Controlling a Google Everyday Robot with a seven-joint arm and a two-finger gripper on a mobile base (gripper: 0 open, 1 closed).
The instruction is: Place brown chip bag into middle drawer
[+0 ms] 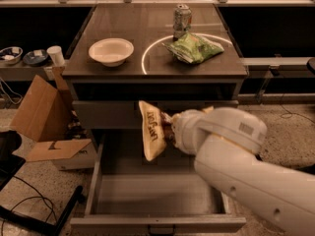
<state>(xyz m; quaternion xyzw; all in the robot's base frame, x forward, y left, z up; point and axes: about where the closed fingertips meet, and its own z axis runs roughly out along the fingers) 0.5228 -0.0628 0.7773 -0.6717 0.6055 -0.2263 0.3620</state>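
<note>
My gripper needs to let go of the brown chip bag on the middle drawer's grey bottom (pixel 139 171), toward the side that is near the cardboard box.
The brown chip bag (pixel 152 131) hangs upright, tan side toward the camera with dark lettering, above the open middle drawer (pixel 157 193). My gripper (pixel 168 132) is shut on the bag's right edge, mostly hidden behind the white wrist housing. The bag is over the rear left part of the drawer, in front of the closed drawer front above. The drawer's grey floor and side walls show below.
On the cabinet top sit a white bowl (pixel 110 51), a green chip bag (pixel 193 48) and a soda can (pixel 181 17). An open cardboard box (pixel 47 117) stands on the floor at the left. A black chair base (pixel 29 210) lies at lower left.
</note>
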